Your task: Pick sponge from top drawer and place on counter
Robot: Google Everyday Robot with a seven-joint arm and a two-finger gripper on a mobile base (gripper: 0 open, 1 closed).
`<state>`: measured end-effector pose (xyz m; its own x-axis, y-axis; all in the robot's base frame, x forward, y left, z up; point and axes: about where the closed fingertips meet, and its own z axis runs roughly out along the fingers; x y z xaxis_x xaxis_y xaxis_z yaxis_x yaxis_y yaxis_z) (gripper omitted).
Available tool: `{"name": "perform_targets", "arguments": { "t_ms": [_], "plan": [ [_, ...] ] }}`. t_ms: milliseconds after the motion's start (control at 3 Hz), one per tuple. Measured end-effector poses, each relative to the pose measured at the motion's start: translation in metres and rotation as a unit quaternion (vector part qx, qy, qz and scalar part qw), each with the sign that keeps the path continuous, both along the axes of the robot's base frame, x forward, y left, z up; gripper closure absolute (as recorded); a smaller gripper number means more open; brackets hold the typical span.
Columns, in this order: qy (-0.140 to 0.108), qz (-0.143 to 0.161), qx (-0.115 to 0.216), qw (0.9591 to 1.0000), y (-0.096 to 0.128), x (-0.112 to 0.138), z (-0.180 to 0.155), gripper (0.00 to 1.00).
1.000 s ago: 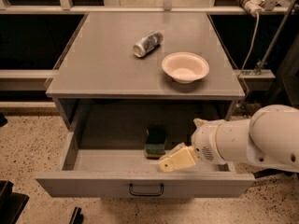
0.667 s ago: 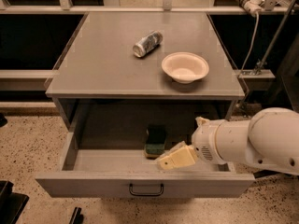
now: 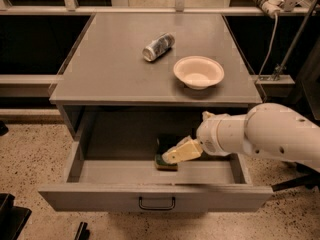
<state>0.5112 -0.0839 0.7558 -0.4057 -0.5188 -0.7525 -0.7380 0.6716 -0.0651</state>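
Observation:
The robot's gripper will next close on the sponge's near end (image 3: 165, 164), the one toward the handle of the top drawer.
The top drawer (image 3: 155, 196) is pulled open, its front panel and small dark wire handle facing me. The sponge (image 3: 163, 145), dark green over pale yellow, lies on the drawer floor near the middle. My gripper (image 3: 176, 155) reaches into the drawer from the right on the white arm, and its cream tip overlaps the sponge's right side. The counter (image 3: 110, 69) is the grey top above the drawer.
A white bowl (image 3: 198, 72) stands on the counter at right. An uncrushed can (image 3: 158, 46) lies on its side at the counter's middle back. A cable and metal frame stand to the right of the cabinet. The floor is speckled.
My gripper has moved back and to the left in the drawer, from in front of the sponge to over its right side. The sponge has not moved.

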Motion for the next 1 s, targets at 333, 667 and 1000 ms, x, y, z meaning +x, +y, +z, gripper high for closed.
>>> {"name": "perform_targets", "arguments": {
  "t_ms": [333, 667, 1000],
  "plan": [
    [0.020, -0.004, -0.001, 0.9998, -0.002, 0.023, -0.027, 0.00],
    [0.024, -0.004, 0.000, 0.9997, -0.002, 0.024, -0.030, 0.00],
    [0.021, -0.026, 0.005, 0.9994, 0.002, 0.023, -0.038, 0.00]
  ]
}}
